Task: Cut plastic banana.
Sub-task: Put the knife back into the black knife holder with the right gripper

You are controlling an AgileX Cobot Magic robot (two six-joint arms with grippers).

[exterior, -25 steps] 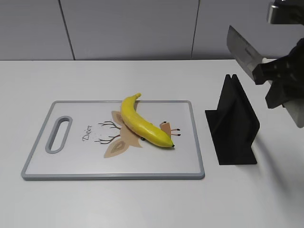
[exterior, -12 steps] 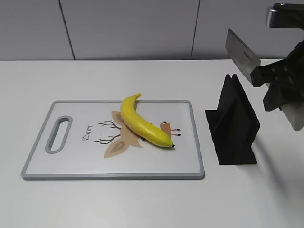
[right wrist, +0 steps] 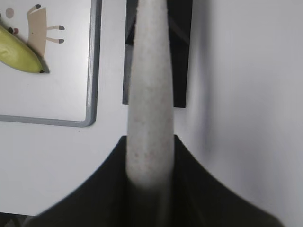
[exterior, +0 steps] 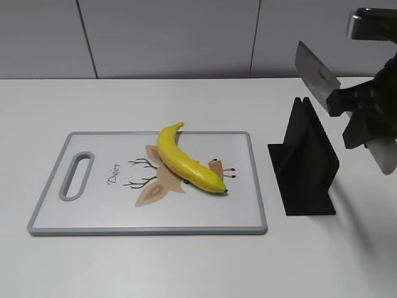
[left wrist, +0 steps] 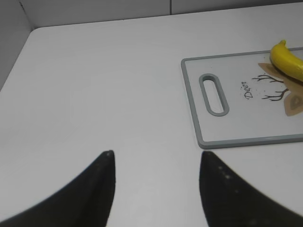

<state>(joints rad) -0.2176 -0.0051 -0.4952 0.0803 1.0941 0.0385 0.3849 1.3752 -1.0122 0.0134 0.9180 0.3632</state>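
Note:
I should use my right gripper to release the knife, now held above the black knife stand, in the slot (exterior: 324, 138) (right wrist: 154, 28) that sits between the upright panels of the black knife stand.
The plastic banana (exterior: 186, 162) is glossy yellow and lies diagonally on the white cutting board (exterior: 93, 211), stem to the back. Its stem end shows in the left wrist view (left wrist: 288, 61) and its tip end in the right wrist view (right wrist: 19, 52). My right gripper (exterior: 366, 115) is shut on a knife's grey handle (right wrist: 149, 104) and holds the blade (exterior: 316, 76) in the air above the black knife stand (exterior: 304, 167), right of the board. My left gripper (left wrist: 156, 156) is open and empty over bare table left of the board; it is out of the exterior view.
The cutting board (left wrist: 246, 127) has a grey rim, a handle slot (exterior: 77, 176) at its left end and a deer drawing under the banana. The black stand (right wrist: 182, 52) sits just right of the board. A grey panelled wall runs behind the white table.
My right gripper with the knife has shifted very slightly; the blade sits a touch lower and further left than one second ago. Banana, board and stand have not moved.

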